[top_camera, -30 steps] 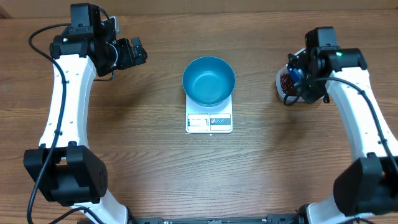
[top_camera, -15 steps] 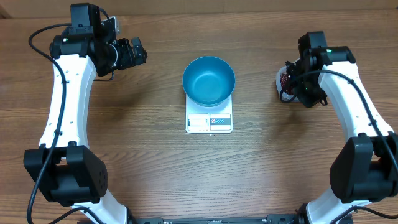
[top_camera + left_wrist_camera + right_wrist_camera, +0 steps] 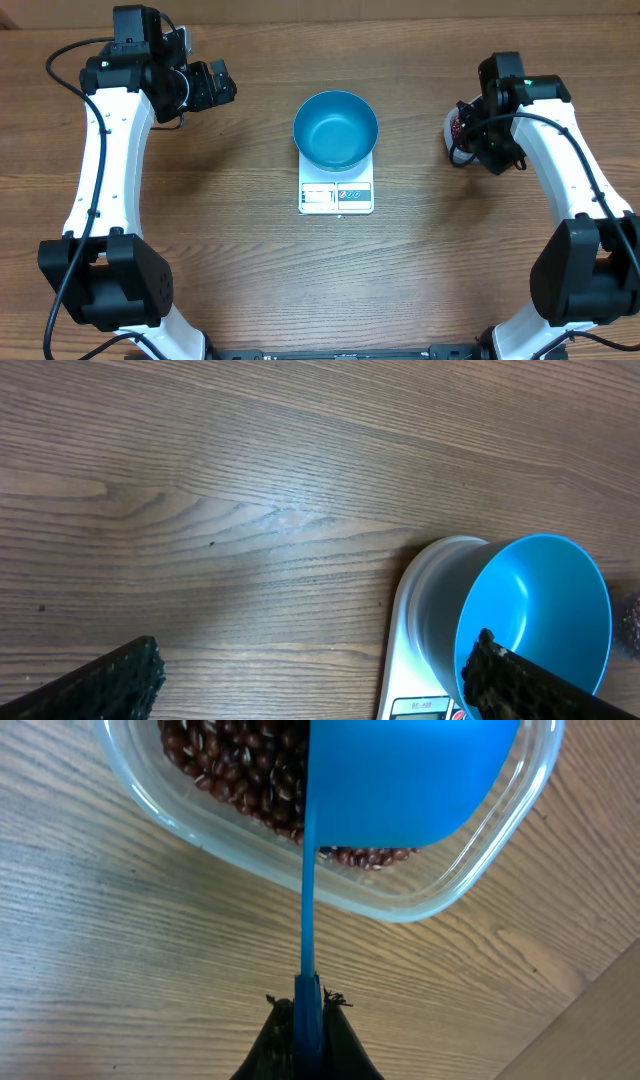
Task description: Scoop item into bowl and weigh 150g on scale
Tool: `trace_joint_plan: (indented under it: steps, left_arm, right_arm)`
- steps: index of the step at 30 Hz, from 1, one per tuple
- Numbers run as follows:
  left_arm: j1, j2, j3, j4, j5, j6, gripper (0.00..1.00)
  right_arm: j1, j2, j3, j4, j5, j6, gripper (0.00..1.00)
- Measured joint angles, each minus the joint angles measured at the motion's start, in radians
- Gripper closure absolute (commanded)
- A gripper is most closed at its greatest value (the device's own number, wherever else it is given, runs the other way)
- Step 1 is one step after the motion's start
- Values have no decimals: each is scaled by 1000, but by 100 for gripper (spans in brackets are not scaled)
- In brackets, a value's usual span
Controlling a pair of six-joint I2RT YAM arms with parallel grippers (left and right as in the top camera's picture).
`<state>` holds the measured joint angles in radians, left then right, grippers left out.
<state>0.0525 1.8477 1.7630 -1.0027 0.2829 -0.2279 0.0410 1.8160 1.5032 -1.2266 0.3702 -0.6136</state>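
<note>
The scoop's cup hangs on its side over the beans, so my right gripper needs to rest the scoop in the tub and retake the thin handle [image 3: 308, 930] before scooping.
The bright blue bowl [image 3: 335, 130] stands empty on the white scale [image 3: 336, 196] at the table's middle; in the left wrist view the bowl [image 3: 545, 605] and the scale [image 3: 415, 640] show at lower right. Dark red-brown beans [image 3: 235, 765] fill a clear tub [image 3: 400, 905], seen overhead at the right [image 3: 455, 128]. My right gripper [image 3: 308, 1010] is shut on the thin handle of a blue scoop [image 3: 410, 775], whose cup hangs over the beans. In the overhead view the right gripper [image 3: 478, 140] is over the tub, hiding most of it. My left gripper [image 3: 222, 85] is open at the far left, holding nothing.
Bare wood-grain table [image 3: 250, 250] surrounds the scale. The left gripper's two black fingertips [image 3: 110, 680] frame bare wood left of the scale. A pale table edge [image 3: 600, 1020] shows at lower right in the right wrist view.
A second ago the right arm's wrist turned and shifted back toward the tub; it has also moved down. The left arm, bowl and scale have not moved.
</note>
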Motion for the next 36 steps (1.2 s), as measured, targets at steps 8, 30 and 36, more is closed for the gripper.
trace_joint_plan:
  steps: [8,30,36]
  left_arm:
    - [0,0,0,0,0,0,0]
    - [0,0,0,0,0,0,0]
    - [0,0,0,0,0,0,0]
  right_arm:
    - [0,6,-1,35,-18,-14,51]
    - [0,3,58,2,-113,100,48]
    - [-7,-192,122,-64,-247,147,44]
